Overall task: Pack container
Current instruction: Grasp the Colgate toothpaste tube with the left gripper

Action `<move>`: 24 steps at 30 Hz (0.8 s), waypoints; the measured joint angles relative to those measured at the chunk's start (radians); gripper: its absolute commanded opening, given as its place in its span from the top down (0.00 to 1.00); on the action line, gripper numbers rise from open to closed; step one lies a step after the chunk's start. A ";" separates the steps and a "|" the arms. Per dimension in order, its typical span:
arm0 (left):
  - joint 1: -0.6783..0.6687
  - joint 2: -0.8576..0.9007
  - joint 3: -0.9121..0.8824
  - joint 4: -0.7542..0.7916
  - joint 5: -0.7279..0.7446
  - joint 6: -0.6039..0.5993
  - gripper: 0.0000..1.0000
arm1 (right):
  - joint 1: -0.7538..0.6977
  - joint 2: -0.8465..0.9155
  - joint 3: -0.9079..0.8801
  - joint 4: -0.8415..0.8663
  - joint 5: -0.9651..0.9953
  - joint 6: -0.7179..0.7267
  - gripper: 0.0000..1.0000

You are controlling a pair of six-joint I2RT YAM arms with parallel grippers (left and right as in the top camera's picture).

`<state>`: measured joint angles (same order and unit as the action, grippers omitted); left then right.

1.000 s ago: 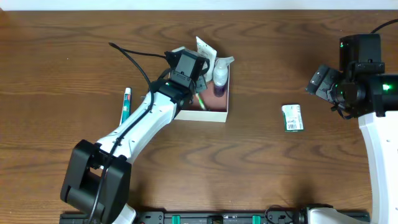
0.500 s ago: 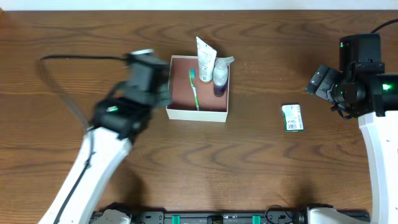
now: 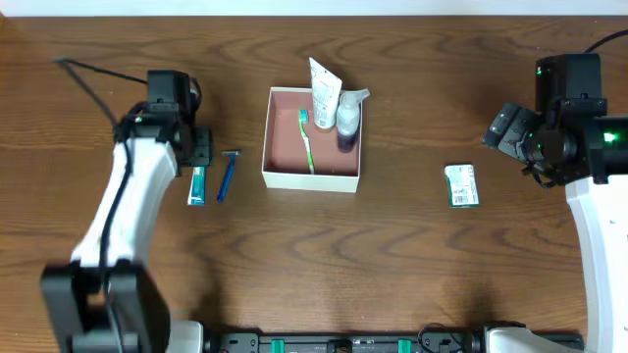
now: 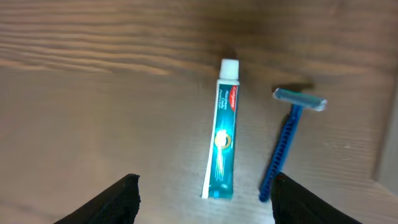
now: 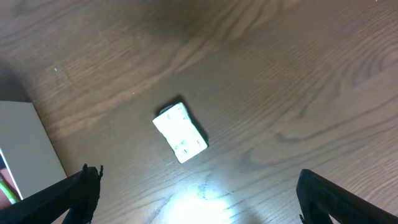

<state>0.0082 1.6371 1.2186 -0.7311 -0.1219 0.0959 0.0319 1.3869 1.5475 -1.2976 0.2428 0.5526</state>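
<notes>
The robot's left gripper needs to next move to the middle of the teal toothpaste tube (image 3: 198,176) (image 4: 222,139), by its yellow circle, and close there.
The container (image 3: 282,176), a shallow white box with a pink inside, sits mid-table. It holds a green toothbrush (image 3: 307,140), a white tube (image 3: 323,93) and a small spray bottle (image 3: 347,113). A teal toothpaste tube (image 3: 197,184) (image 4: 222,137) and a blue razor (image 3: 227,175) (image 4: 286,142) lie on the table left of the container. My left gripper (image 3: 199,149) (image 4: 205,199) is open and empty, above the toothpaste. My right gripper (image 3: 505,129) (image 5: 196,193) is open and empty, above the table to the right of a green-and-white packet (image 3: 461,185) (image 5: 180,132).
The table (image 3: 412,265) is dark brown wood. The container's white corner shows at the left edge of the right wrist view (image 5: 22,146). A black cable (image 3: 93,74) trails from the left arm at the far left.
My left arm has swung from over the container out to the left, leaving the green toothbrush in the container. It now hovers over the toothpaste and razor. The right arm has not moved.
</notes>
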 measured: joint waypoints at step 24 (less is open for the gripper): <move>0.024 0.296 -0.001 0.064 0.037 0.088 0.86 | 0.000 0.000 0.000 0.000 0.000 0.000 0.01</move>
<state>0.0326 1.9335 1.2179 -0.6674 -0.0853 0.1841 0.0319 1.3869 1.5475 -1.2976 0.2428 0.5526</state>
